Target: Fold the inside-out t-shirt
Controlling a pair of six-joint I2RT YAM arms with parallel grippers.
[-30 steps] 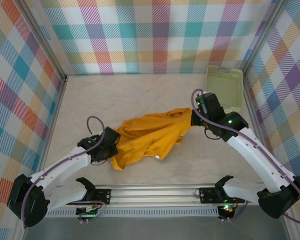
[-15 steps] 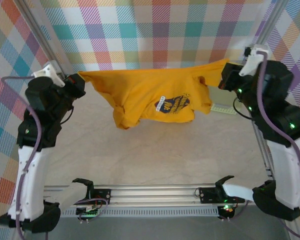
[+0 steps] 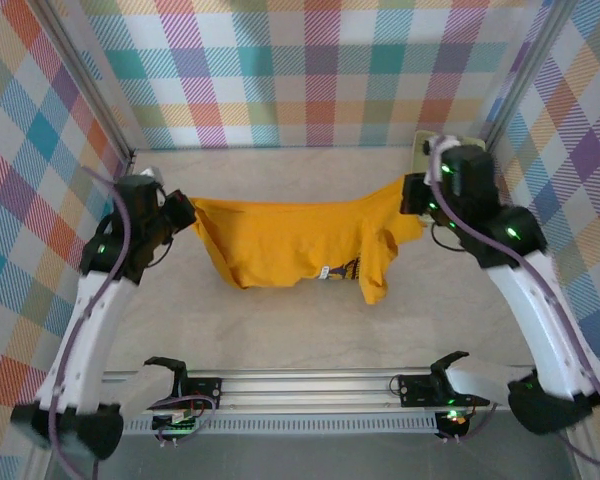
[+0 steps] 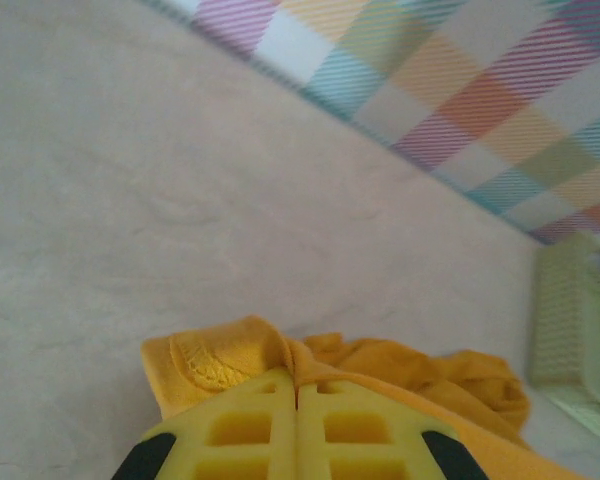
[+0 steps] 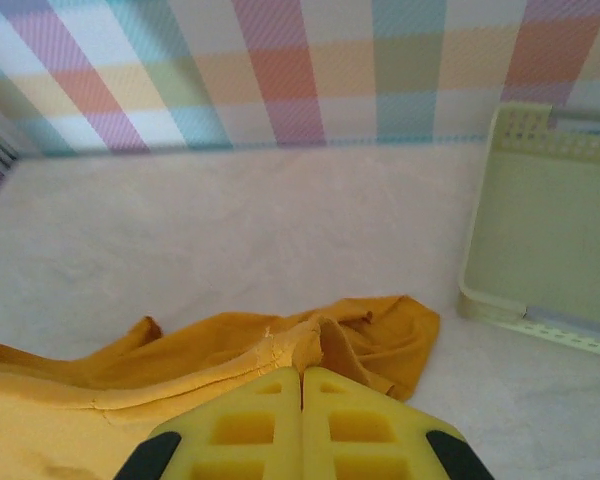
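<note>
Next, the left gripper releases its end of the t-shirt on the table [image 3: 226, 297] just in front of the nearer sagging corner.
The mustard-yellow t-shirt [image 3: 290, 240] hangs stretched between my two grippers, low over the table, its lower part sagging and a bit of dark print with a white tag showing near the bottom edge. My left gripper [image 3: 185, 210] is shut on the shirt's left end; the cloth [image 4: 230, 355] bunches right at its yellow fingertips [image 4: 298, 385]. My right gripper [image 3: 412, 196] is shut on the shirt's right end, where a folded hem [image 5: 280, 350] runs into the closed jaws [image 5: 302, 375].
A pale green plastic basket [image 3: 432, 150] stands at the back right corner, right behind my right arm, and shows as the basket [image 5: 540, 230] close to the shirt's right end. Plaid walls close in the table on three sides.
From a crumpled heap on the table, both grippers lifted the shirt high and spread it wide; now it has come back down lower and nearer, still stretched between them.
</note>
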